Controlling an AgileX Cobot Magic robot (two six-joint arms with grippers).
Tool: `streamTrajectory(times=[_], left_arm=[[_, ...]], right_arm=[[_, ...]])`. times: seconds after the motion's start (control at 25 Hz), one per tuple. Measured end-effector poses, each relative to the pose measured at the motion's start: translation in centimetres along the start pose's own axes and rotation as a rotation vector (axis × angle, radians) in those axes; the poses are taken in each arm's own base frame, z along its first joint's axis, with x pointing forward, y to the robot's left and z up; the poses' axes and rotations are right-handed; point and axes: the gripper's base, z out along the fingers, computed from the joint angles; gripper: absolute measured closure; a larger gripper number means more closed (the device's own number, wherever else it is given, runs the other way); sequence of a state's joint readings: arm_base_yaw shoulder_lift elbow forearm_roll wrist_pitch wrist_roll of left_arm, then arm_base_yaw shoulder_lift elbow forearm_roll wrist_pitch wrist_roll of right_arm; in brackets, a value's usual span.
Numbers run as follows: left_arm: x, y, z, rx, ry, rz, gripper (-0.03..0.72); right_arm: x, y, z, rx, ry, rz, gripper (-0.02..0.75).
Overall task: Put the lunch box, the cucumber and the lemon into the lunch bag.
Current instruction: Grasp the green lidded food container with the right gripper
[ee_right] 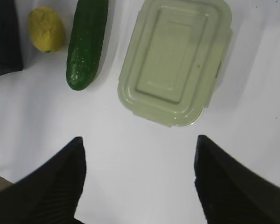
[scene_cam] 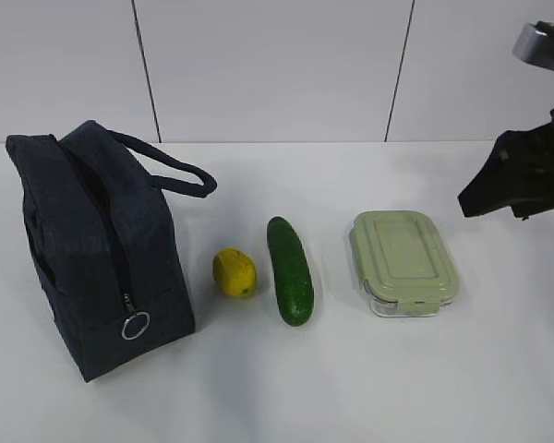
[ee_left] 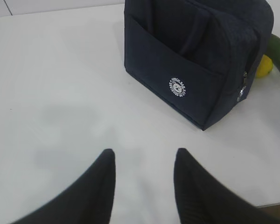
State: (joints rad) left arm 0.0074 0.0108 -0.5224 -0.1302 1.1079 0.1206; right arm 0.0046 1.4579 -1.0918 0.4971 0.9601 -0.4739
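Observation:
My right gripper goes to the lunch box next and closes on the middle of its long side (scene_cam: pixel 440 247) (ee_right: pixel 219 68) facing away from the cucumber.
The dark navy lunch bag (scene_cam: pixel 92 249) stands at the left, its zipper open with the silver ring pull (scene_cam: pixel 135 325) low on the front; it also shows in the left wrist view (ee_left: pixel 196 56). The yellow lemon (scene_cam: pixel 234 272), the dark green cucumber (scene_cam: pixel 290 269) and the lunch box (scene_cam: pixel 403 261) with its sage-green lid lie in a row to its right. My right gripper (ee_right: pixel 137 144) is open and empty, above the table just short of the lunch box (ee_right: pixel 175 60). My left gripper (ee_left: pixel 142 156) is open and empty, over bare table short of the bag.
The white table (scene_cam: pixel 351 388) runs back to a pale panelled wall (scene_cam: pixel 277 65). The right arm (scene_cam: pixel 522 175) hangs at the right edge. The bag's loop handle (scene_cam: pixel 171 171) sticks out toward the lemon. The table's edge (ee_right: pixel 0 179) shows at the lower left of the right wrist view.

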Motion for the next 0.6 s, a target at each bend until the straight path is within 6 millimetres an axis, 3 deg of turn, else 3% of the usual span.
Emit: streamTrajectory(times=[0.24,0.6], left_arm=[[0.0,0.0,0.0,0.000,0.000,0.000,0.383],[0.0,0.0,0.0,0.000,0.000,0.000,0.383]], right_arm=[[-1.9,-2.8,0.8,-0.091,-0.018,0.025,0.178],[-1.9,-7.0,3.3,-0.291,-0.053,0.063,0.178]])
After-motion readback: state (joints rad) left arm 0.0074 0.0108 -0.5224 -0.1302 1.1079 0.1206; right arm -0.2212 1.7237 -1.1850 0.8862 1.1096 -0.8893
